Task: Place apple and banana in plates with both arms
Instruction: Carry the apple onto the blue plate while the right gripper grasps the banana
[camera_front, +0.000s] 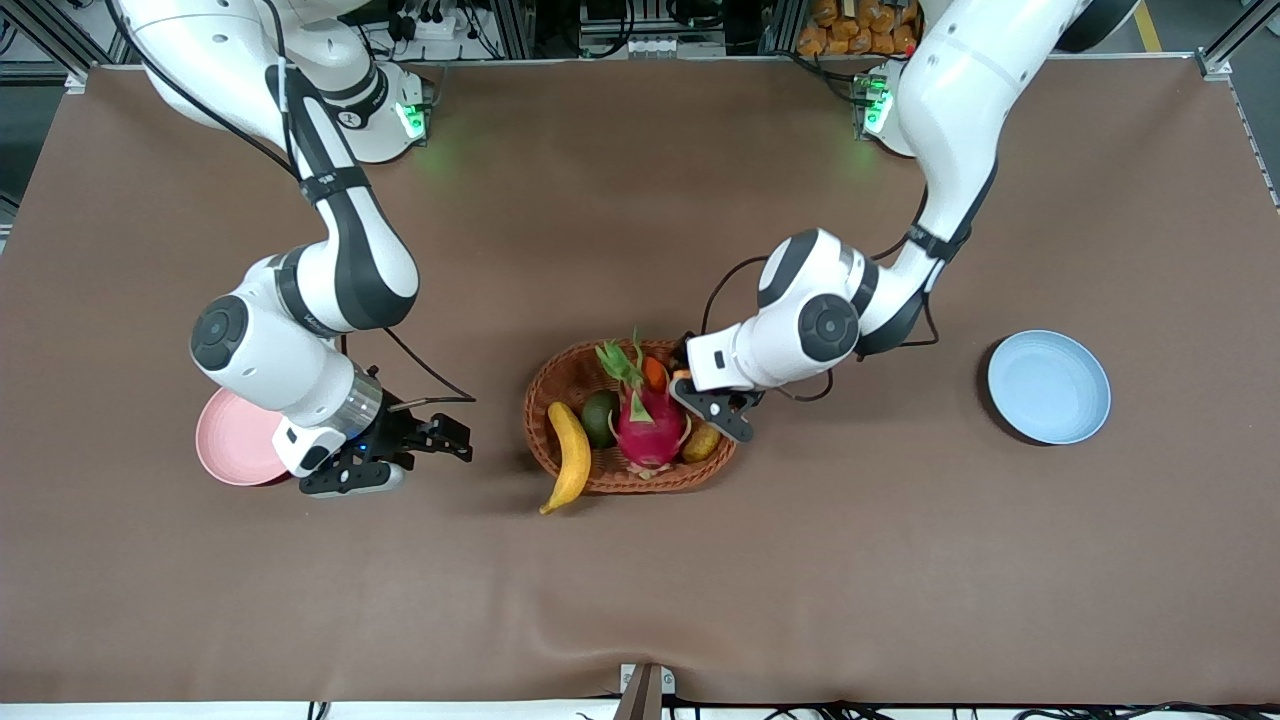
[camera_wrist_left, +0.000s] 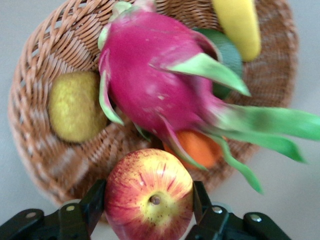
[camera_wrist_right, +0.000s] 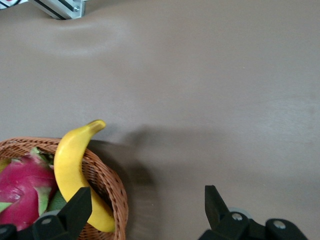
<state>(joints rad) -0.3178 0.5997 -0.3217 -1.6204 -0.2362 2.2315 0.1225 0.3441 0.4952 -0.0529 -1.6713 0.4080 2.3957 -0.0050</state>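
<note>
My right gripper is to head next for the banana's middle (camera_front: 577, 450) (camera_wrist_right: 71, 181), beside the green fruit in the wicker basket, and it should close on the banana there.
My left gripper (camera_wrist_left: 149, 207) is shut on the apple (camera_wrist_left: 149, 195), red with yellow patches, and holds it over the rim of the wicker basket (camera_wrist_left: 35, 135). In the front view the left gripper (camera_front: 715, 408) is over the basket's end toward the left arm, and the hand hides the apple. The banana (camera_front: 571, 455) lies across the basket's rim, its tip sticking out toward the front camera; it also shows in the right wrist view (camera_wrist_right: 72, 170). My right gripper (camera_front: 420, 448) is open and empty, between the pink plate (camera_front: 232, 440) and the basket. The blue plate (camera_front: 1048, 387) is empty.
The basket (camera_front: 545, 385) holds a pink dragon fruit (camera_front: 648, 420), a green fruit (camera_front: 600, 418), a small orange fruit (camera_front: 655, 372) and a yellow-brown fruit (camera_front: 703, 442). The right arm's wrist overhangs part of the pink plate. Brown cloth covers the table (camera_front: 640, 600).
</note>
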